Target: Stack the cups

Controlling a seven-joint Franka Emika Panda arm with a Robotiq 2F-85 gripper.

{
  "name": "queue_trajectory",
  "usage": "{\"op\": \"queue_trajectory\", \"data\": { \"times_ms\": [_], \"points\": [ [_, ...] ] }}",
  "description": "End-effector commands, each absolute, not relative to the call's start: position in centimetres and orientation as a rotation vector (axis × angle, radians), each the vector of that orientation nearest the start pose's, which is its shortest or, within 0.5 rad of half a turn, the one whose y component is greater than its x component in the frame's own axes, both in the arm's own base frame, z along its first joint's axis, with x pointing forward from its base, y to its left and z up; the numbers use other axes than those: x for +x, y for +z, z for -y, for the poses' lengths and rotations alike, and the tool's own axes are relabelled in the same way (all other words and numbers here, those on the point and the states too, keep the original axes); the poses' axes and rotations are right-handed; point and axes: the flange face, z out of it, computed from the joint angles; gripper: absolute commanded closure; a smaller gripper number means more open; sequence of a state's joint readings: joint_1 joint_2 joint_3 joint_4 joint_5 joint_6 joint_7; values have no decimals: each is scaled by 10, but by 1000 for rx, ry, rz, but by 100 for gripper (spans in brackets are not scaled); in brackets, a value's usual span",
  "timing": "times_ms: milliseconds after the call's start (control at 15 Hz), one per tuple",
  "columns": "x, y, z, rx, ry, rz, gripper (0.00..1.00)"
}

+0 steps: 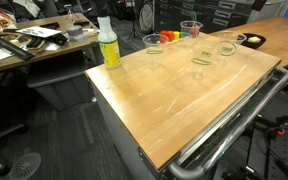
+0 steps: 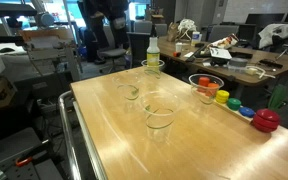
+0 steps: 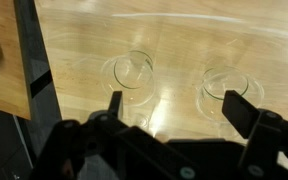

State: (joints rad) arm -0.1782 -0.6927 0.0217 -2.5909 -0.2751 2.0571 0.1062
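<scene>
Next, my gripper moves to the cup between the bottle and the coloured objects and closes on that cup's rim [image 1: 158, 37], next to the coloured objects.
Several clear plastic cups stand spread over the wooden table [image 1: 174, 100]. In both exterior views I see them: one cup [image 1: 227, 45] [image 2: 159, 112], another [image 1: 201, 58] [image 2: 131, 88], and a third [image 1: 191, 29] [image 2: 206, 85]. A further cup [image 1: 152, 42] [image 2: 152, 66] stands close to the bottle. The wrist view looks straight down on two cups, one on the left [image 3: 134, 72] and one on the right [image 3: 227, 85]. My gripper [image 3: 176, 108] is open and empty above the table, its fingers well apart. It does not show in the exterior views.
A tall yellow-green bottle [image 1: 108, 45] [image 2: 152, 48] stands near one table corner. A shallow bowl [image 1: 249, 40] sits at the far edge. Coloured small objects [image 2: 246, 108] and a red one [image 2: 267, 120] lie along one side. A metal rail [image 1: 234, 125] frames the table.
</scene>
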Motion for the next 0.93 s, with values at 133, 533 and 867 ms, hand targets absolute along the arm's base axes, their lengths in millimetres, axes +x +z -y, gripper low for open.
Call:
{"op": "queue_trajectory", "data": {
  "times_ms": [133,533,867],
  "points": [
    [350,500,69,-3391,-276,-269,0],
    [368,513,73,-3454,-242,-238,0],
    [413,550,69,-3613,-211,-76,0]
  ]
}}
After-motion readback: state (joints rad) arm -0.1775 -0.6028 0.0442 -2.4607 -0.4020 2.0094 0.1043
